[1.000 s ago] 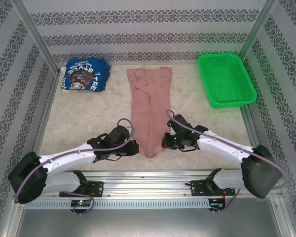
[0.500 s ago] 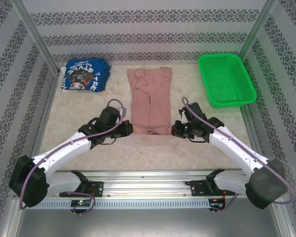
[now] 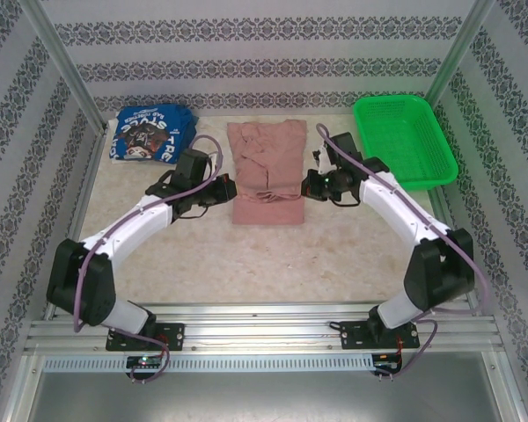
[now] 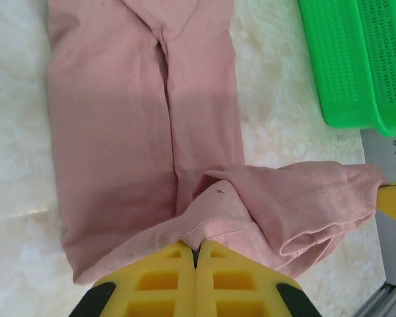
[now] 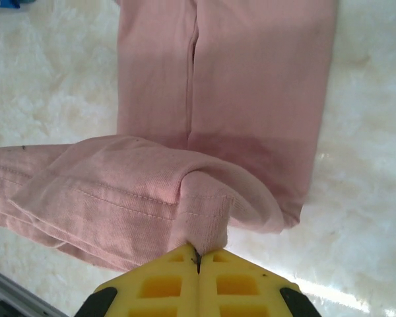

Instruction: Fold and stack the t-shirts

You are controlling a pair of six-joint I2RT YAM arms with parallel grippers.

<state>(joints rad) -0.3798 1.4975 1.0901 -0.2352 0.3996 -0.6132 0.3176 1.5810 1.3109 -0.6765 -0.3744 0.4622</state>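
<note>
Next, my left gripper releases the hem corner of the pink t-shirt on that t-shirt's side edge [image 3: 239,173], the one that faces the royal blue t-shirt.
The dusty pink t-shirt [image 3: 267,171] lies in a long strip at the middle back of the table, its near end lifted and doubled over the rest. My left gripper [image 3: 230,187] is shut on the hem's left corner [image 4: 204,231], yellow fingers [image 4: 168,277] pressed together. My right gripper [image 3: 309,183] is shut on the hem's right corner [image 5: 201,228]. The pink t-shirt [image 5: 251,86] spreads flat below the raised fold. The royal blue t-shirt [image 3: 151,134], with white lettering, sits folded at the back left.
A green mesh basket [image 3: 405,141] stands at the back right, also seen as the green basket [image 4: 356,59] in the left wrist view. The cream marbled, smooth tabletop [image 3: 273,255] stretches in front of the shirt. Patterned walls and metal posts enclose the table.
Both grippers have carried the pink shirt's near end away from the front edge toward the back, folding it over the rest. The strip now looks about half as long.
</note>
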